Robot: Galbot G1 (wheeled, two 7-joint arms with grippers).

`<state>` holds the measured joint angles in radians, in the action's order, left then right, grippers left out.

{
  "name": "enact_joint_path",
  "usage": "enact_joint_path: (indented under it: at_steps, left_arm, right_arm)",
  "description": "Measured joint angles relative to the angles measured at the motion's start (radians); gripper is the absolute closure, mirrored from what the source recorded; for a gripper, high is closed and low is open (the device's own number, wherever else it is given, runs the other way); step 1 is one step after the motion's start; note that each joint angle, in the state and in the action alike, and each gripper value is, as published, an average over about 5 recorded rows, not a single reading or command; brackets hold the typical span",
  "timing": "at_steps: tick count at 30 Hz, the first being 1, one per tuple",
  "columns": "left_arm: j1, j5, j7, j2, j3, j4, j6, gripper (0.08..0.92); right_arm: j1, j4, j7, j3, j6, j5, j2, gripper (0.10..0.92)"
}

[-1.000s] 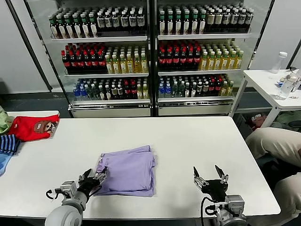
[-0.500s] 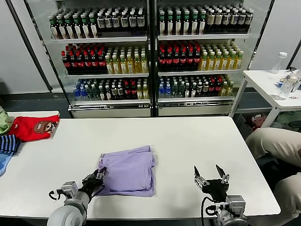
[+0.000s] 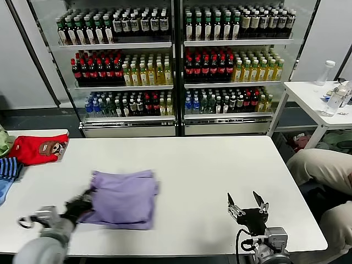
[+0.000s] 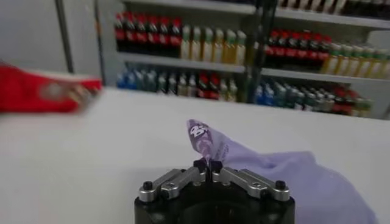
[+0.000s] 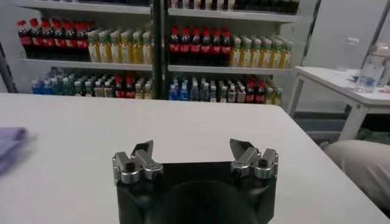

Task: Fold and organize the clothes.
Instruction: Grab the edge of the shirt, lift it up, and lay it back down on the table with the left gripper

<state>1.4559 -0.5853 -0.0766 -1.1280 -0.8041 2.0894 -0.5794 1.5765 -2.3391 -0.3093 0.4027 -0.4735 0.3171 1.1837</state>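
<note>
The lavender t-shirt will lie on the white table (image 3: 155, 197) to the left of my right gripper, well in from the table's edges, when my left gripper lets it go.
The folded lavender t-shirt, the clothes (image 3: 124, 197), lies on the white table (image 3: 209, 165) left of centre. My left gripper (image 3: 82, 201) is shut on the middle of its left edge. In the left wrist view the pinched cloth (image 4: 207, 141) stands up from the left gripper (image 4: 208, 165), showing a small dark print, while the rest of the shirt (image 4: 286, 176) trails off behind. My right gripper (image 3: 246, 204) hovers open near the table's front edge at right, well apart from the shirt, with nothing between the right gripper's (image 5: 194, 155) fingers.
A red garment with a cartoon face (image 3: 38, 148) and a blue striped garment (image 3: 8, 168) lie at the table's far left edge. A drinks cooler (image 3: 176, 66) stands behind the table. A person's leg (image 3: 322, 170) is at right, next to a side table (image 3: 319, 93).
My left gripper closed on the shirt's left edge and has dragged the folded shirt leftward across the table. The right arm has stayed put.
</note>
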Motion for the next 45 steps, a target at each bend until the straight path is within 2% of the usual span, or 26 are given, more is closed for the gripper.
enact_joint_path:
  at_steps: [7,12,16,23,29,34,39,45]
  left_arm:
    - [0.04,0.03,0.058,0.14,-0.194,0.005,-0.003,0.905]
    - [0.038,0.053,0.082,0.165,-0.202,0.056,-0.006,0.905]
    - [0.028,0.073,0.097,0.117,-0.108,0.124,-0.005,0.905]
    - [-0.033,0.123,0.107,-0.055,0.202,0.156,0.002,0.885]
    - [-0.14,0.144,0.075,-0.206,0.387,0.079,0.037,0.731]
    - [-0.216,0.15,0.042,-0.272,0.454,0.033,0.071,0.584]
    - [-0.244,0.169,0.039,-0.271,0.457,0.045,0.102,0.437]
    - [-0.218,0.244,0.057,-0.211,0.376,0.055,0.179,0.265]
  right_arm:
    - [-0.017,0.013,0.01,-0.011,0.008,0.001,0.005,0.203]
    - [-0.016,0.015,0.017,-0.004,0.014,-0.001,0.005,0.203]
    - [-0.017,0.016,0.02,0.006,0.014,-0.001,0.004,0.203]
    - [-0.023,0.023,0.021,0.007,0.014,-0.005,0.004,0.203]
    - [-0.034,0.023,0.026,0.014,0.011,-0.002,-0.006,0.203]
    - [-0.049,0.036,0.03,0.018,0.007,0.008,-0.018,0.203]
    - [-0.085,0.06,0.025,0.001,-0.002,0.028,-0.026,0.203]
    - [-0.17,0.106,0.004,-0.054,-0.026,0.089,-0.013,0.203]
